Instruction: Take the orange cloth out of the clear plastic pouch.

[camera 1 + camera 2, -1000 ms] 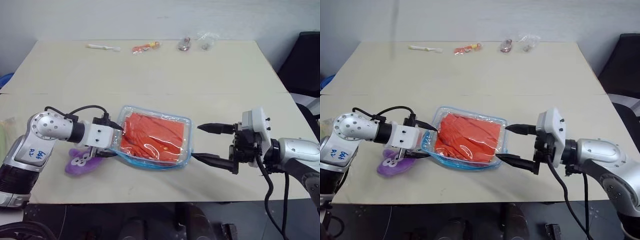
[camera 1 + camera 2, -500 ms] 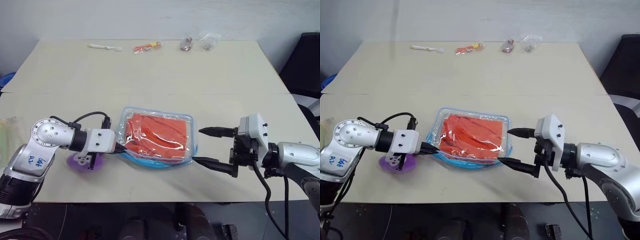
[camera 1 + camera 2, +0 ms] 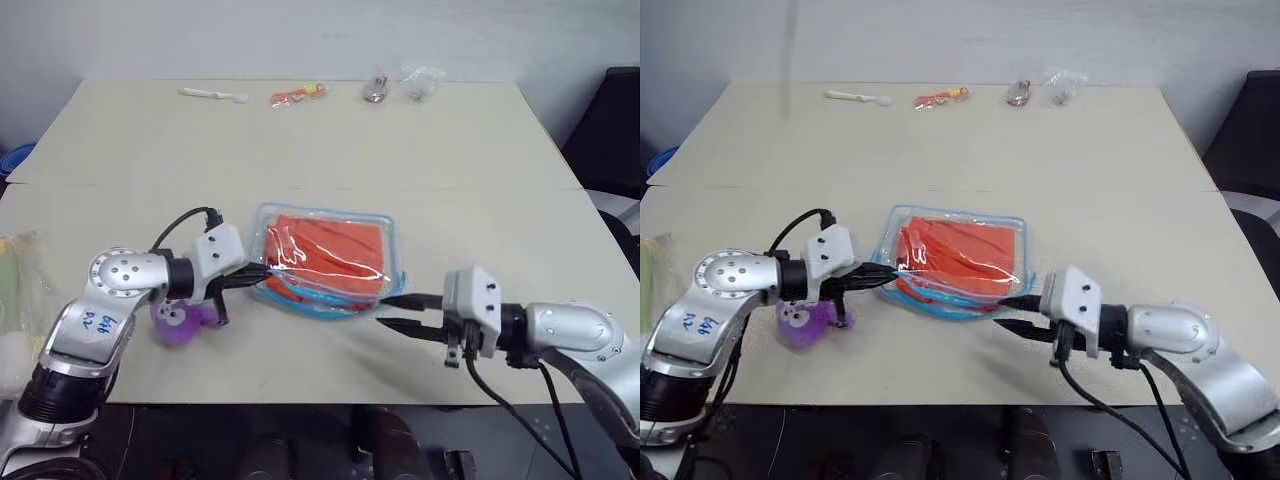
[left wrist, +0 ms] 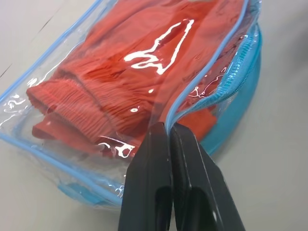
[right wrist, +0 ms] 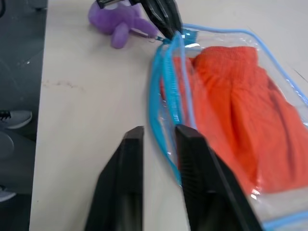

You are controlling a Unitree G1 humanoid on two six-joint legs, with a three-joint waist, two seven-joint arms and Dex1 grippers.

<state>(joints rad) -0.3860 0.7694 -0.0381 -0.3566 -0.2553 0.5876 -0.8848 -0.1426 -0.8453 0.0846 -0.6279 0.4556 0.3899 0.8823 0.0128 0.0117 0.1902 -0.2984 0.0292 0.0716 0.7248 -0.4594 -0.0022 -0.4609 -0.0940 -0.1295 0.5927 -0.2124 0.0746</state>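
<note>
The right gripper's fingers are at the blue zipper edge, so they should open wider and reach in through the pouch's opening to grip the orange cloth inside (image 5: 219,108).
The clear plastic pouch (image 3: 325,211), blue-edged, lies mid-table with the orange cloth (image 3: 335,250) folded inside it. My left gripper (image 3: 258,272) is shut on the pouch's left edge, and the left wrist view shows the blue rim (image 4: 211,72) pinched at the fingertips (image 4: 159,132). My right gripper (image 3: 388,311) points level at the pouch's near right corner, its fingers a narrow gap apart. In the right wrist view the pouch's blue zipper edge (image 5: 163,96) runs just past that gap. I cannot tell whether it touches.
A purple plush (image 3: 180,322) lies beside my left gripper. Along the far edge are a white stick (image 3: 210,95), an orange packet (image 3: 297,95) and small clear packets (image 3: 372,90). A black chair (image 3: 612,120) stands to the right.
My left gripper closed on the pouch's left edge and pushed it rightward, tilting it. My right gripper sank and its fingers drew close together at the pouch's near right corner.
</note>
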